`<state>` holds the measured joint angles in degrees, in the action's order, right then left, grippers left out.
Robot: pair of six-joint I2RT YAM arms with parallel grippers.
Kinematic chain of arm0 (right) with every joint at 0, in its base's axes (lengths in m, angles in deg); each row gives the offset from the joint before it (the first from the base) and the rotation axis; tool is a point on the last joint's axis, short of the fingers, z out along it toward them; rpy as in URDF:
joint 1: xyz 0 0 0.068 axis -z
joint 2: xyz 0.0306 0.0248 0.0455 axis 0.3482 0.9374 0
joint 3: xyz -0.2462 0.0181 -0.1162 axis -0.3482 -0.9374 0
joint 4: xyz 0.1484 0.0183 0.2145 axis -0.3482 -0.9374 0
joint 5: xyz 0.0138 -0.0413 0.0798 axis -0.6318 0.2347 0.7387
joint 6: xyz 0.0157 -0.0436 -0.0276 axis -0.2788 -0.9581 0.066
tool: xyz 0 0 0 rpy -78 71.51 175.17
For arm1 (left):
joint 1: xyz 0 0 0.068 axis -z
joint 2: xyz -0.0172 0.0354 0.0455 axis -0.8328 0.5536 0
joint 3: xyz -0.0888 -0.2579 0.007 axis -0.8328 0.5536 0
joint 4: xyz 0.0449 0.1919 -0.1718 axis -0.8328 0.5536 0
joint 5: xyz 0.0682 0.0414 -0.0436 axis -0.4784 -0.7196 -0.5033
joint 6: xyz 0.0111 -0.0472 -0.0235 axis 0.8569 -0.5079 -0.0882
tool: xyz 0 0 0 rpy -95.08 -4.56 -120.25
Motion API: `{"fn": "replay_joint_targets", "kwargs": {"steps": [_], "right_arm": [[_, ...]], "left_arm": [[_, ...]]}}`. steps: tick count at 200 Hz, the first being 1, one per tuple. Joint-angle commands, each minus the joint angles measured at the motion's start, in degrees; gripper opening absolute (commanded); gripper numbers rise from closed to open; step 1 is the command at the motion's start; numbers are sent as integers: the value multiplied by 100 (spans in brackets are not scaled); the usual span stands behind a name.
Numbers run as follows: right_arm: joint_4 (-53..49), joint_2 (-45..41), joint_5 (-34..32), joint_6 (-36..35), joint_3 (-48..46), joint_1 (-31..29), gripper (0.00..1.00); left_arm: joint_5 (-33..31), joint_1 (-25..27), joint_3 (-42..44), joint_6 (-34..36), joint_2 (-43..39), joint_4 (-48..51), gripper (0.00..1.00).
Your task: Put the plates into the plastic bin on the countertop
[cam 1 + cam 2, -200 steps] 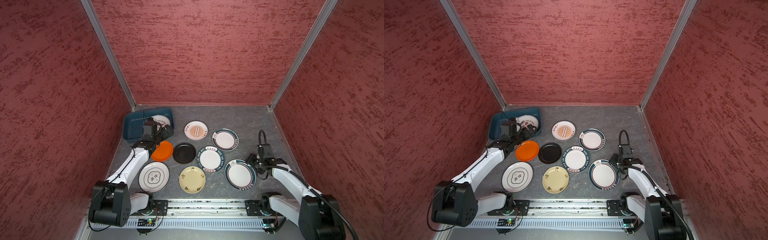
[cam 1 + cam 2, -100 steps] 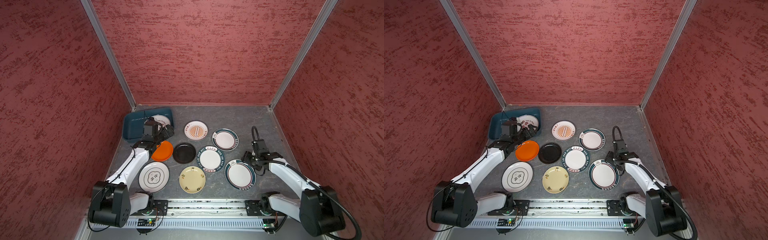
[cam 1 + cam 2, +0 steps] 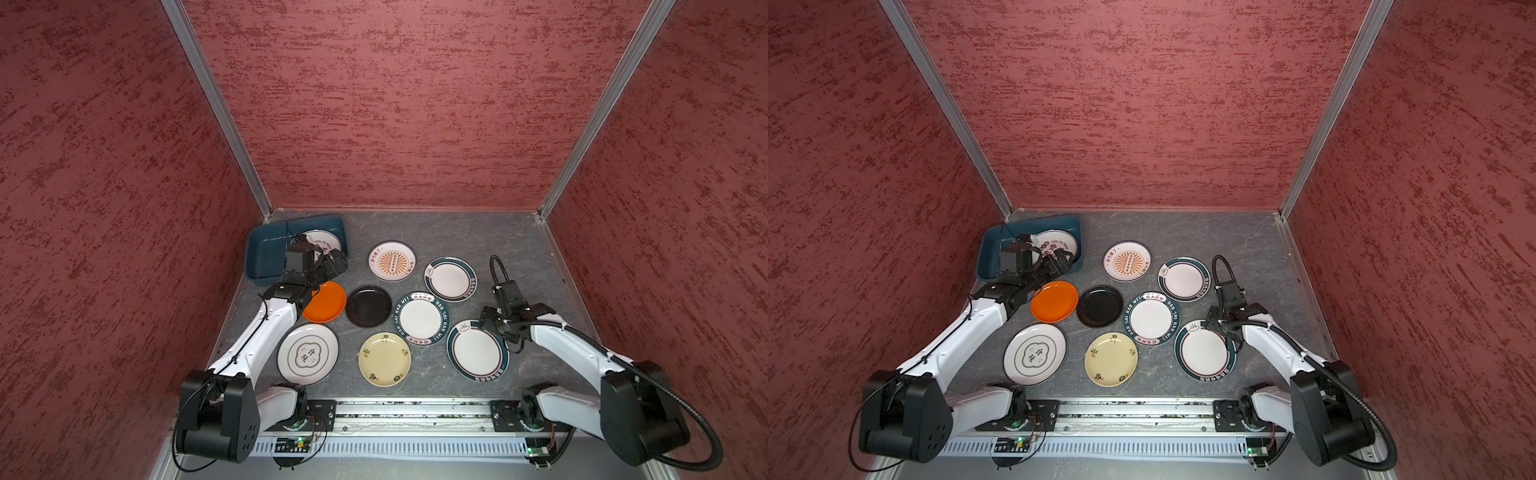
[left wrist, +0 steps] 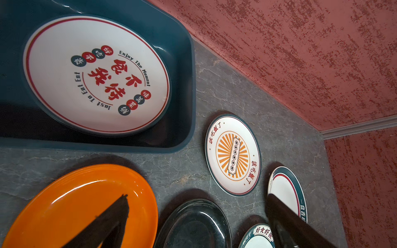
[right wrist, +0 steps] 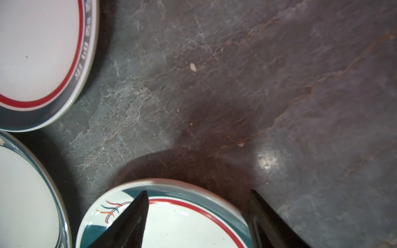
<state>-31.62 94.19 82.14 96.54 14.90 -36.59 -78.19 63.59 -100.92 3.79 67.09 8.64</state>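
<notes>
The near teal-rimmed plate sits near the front rail; my right gripper will drag the plate's far rim (image 5: 190, 191) farther away before taking its side.
The teal plastic bin (image 3: 266, 253) (image 4: 191, 90) sits at the far left corner of the countertop (image 3: 453, 232), with one red-lettered white plate (image 3: 328, 239) (image 4: 96, 75) inside. My left gripper (image 3: 337, 264) (image 4: 197, 196) hovers open at the bin's near right corner, above the orange plate (image 3: 328, 302) (image 4: 75, 204) and the black plate (image 3: 368, 306) (image 4: 193, 225). My right gripper (image 3: 487, 323) (image 5: 199, 191) is open and straddles the far rim of a teal-rimmed plate (image 3: 478, 353) (image 5: 182, 225), one finger over the plate and one outside it.
Other plates lie on the countertop: sunburst (image 3: 391, 261), a second teal-rimmed one (image 3: 451, 278), lettered-rim (image 3: 422, 318), cream-yellow (image 3: 384, 359) and white with a quatrefoil (image 3: 307, 354). Red walls (image 3: 395, 104) close in three sides. A rail (image 3: 411, 409) runs along the front.
My right gripper has moved left onto the teal-rimmed plate's rim and its jaws have widened. The left arm has hardly moved.
</notes>
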Motion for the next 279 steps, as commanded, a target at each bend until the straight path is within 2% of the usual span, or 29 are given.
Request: {"fn": "replay_joint_targets", "kwargs": {"steps": [1, 62, 112, 174, 245, 260, 279], "right_arm": [[-150, -171, -207, 132, -38, -51, 74], [-168, -349, -145, 233, -156, -119, 74], [-325, -89, -379, 363, -82, -330, 78], [-539, 246, -984, 700, 19, -652, 79], [-330, 434, -1040, 772, -86, -700, 80], [-229, 408, -975, 824, -174, -698, 78], [-96, 266, -910, 925, -330, -700, 70]], "left_arm": [[55, 18, 43, 55, 13, -34, 99], [61, 18, 85, 43, -236, 23, 99], [81, 36, 173, 46, -365, 68, 99], [140, 38, 81, 115, -196, 75, 99], [160, 36, 114, 114, -178, 52, 99], [149, 36, 107, 116, -174, 65, 99], [151, 36, 104, 114, -165, 63, 99]]}}
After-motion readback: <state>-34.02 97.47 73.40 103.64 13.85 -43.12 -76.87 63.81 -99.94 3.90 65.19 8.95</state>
